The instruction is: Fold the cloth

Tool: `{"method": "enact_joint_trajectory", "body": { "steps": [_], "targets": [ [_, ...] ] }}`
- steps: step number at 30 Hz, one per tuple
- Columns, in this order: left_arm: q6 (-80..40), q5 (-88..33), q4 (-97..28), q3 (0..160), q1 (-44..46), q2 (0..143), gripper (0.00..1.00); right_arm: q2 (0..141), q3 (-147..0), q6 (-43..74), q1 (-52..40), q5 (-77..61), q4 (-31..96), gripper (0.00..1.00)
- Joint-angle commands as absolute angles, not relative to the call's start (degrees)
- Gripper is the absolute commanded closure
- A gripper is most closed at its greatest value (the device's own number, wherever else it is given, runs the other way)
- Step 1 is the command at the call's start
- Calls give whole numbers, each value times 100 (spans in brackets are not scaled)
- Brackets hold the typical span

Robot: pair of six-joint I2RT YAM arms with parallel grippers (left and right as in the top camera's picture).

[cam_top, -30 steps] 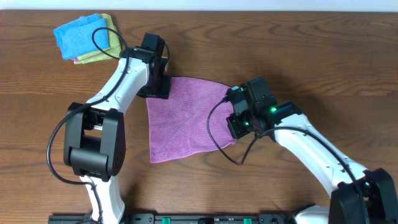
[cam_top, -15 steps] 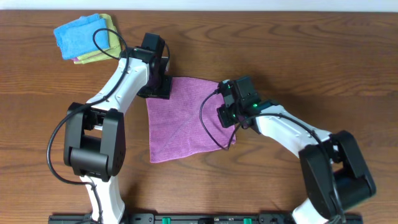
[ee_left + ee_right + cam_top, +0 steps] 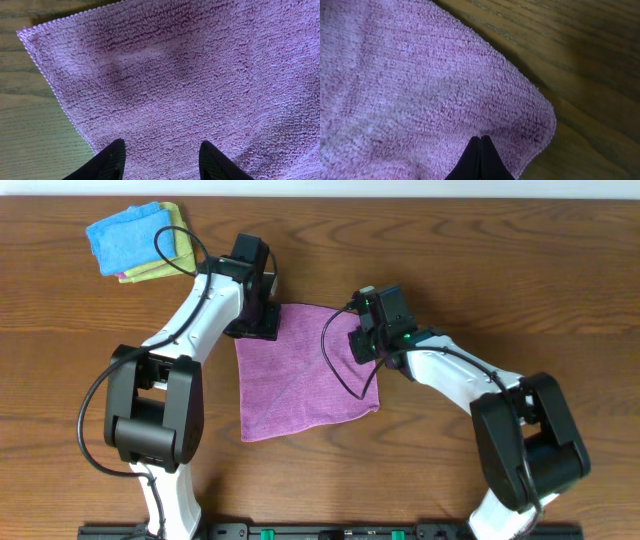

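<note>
The purple cloth's middle (image 3: 312,356) is the next spot my left gripper needs to move to from the far corner and press on with its fingers shut.
A purple cloth (image 3: 300,375) lies spread flat on the wooden table. My left gripper (image 3: 258,320) hovers over its far left corner. In the left wrist view its fingers (image 3: 162,150) are open, spread just above the cloth (image 3: 190,75), with the corner edge to their left. My right gripper (image 3: 362,340) is over the far right corner. In the right wrist view its fingertips (image 3: 480,137) are pressed together over the cloth (image 3: 420,85), with the rounded corner just to their right. No fold of cloth shows between them.
A stack of folded cloths (image 3: 135,240), blue on top of yellow and pink, sits at the far left corner of the table. Bare wood (image 3: 520,290) surrounds the purple cloth.
My right gripper has moved from the cloth's right edge near the front up and left to the far right corner. The left arm and the cloth have stayed put.
</note>
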State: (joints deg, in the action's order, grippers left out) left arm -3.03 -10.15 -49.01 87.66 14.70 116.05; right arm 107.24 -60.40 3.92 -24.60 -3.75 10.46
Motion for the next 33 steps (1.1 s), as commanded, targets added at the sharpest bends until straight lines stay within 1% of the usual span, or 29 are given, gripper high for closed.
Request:
{"method": "enact_joint_trajectory", "body": {
  "steps": [1,10,15,24,33],
  "targets": [
    [-250,-1035,-4899,8735,1476,11701,50,10910,-6143,464,-2427,-276,943,99],
    [-252,-1035,-4904,8735,1476,11701,49,11262,-6180,464,-2403,43,875,99],
    [-252,-1035,-4904,8735,1476,11701,49,11284,-6182,471,-2176,582,1127,99],
    [-261,-1035,-4895,8735,1476,11701,49,11284,-6182,587,-1695,578,1695,99],
    [-344,-1035,-4803,8735,1476,11701,48,11284,-6182,886,-1780,318,2366,99]
  ]
}}
